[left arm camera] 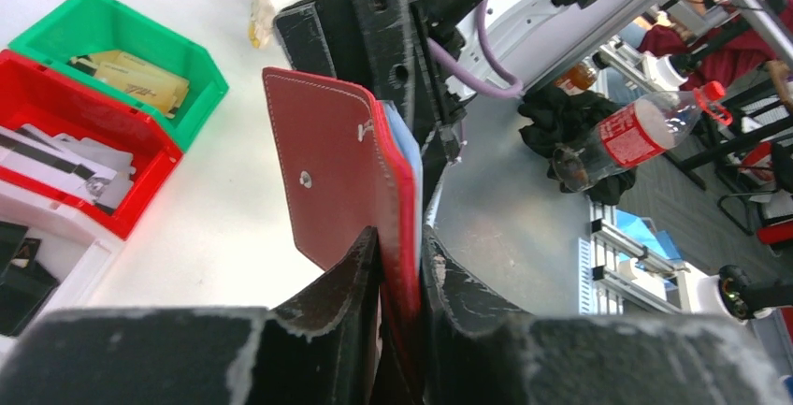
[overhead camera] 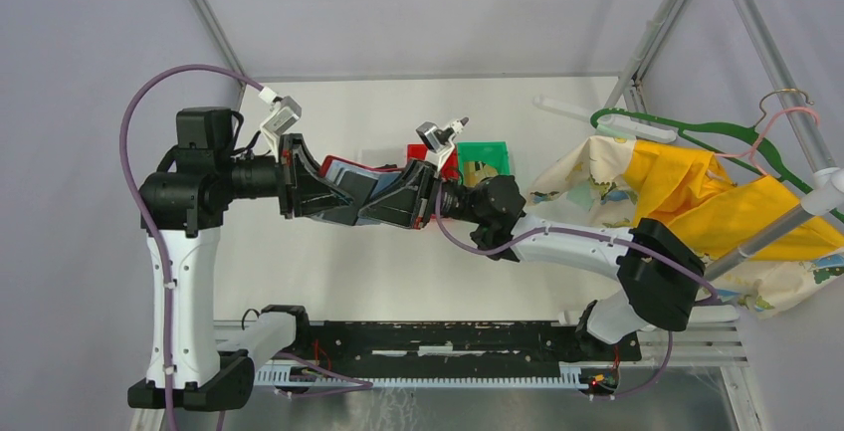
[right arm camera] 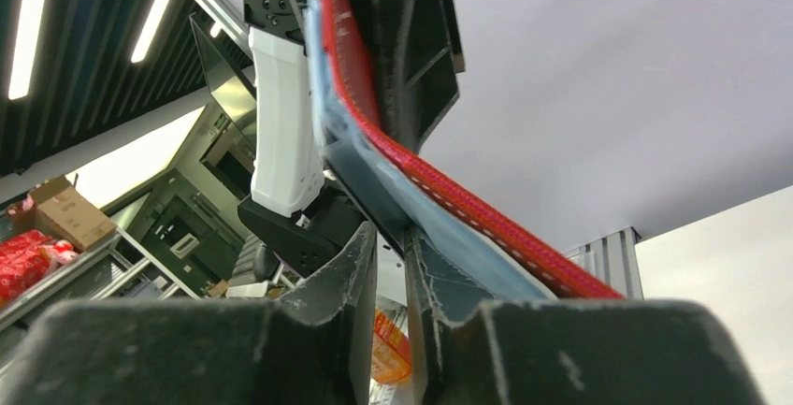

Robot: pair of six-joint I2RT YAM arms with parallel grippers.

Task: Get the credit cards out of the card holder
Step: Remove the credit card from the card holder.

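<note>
The card holder's pale blue leaves bend against my right gripper's finger, so it should open, back off and pinch just the dark card's edge (right arm camera: 363, 188).
The red card holder (left arm camera: 327, 176) hangs upright above the table, pale blue leaves (left arm camera: 404, 148) showing at its edge. My left gripper (left arm camera: 400, 244) is shut on its lower edge. The holder (right arm camera: 449, 201) bends across the right wrist view. My right gripper (right arm camera: 391, 237) stands a narrow gap apart, and a thin dark edge of the holder runs in between its tips; I cannot tell whether they press on it. From above, both grippers (overhead camera: 350, 195) (overhead camera: 396, 199) meet at the holder (overhead camera: 350, 168). Gold-tan credit cards (left arm camera: 131, 78) lie in the green bin (left arm camera: 192, 54).
A red bin (left arm camera: 140, 190) with pale cards sits beside the green bin (overhead camera: 485, 162); a white tray (left arm camera: 56, 269) is next to it. Yellow and patterned cloth (overhead camera: 687, 192) with a green hanger (overhead camera: 697, 137) covers the table's right side. A plastic bottle (left arm camera: 636, 134) lies beyond the table.
</note>
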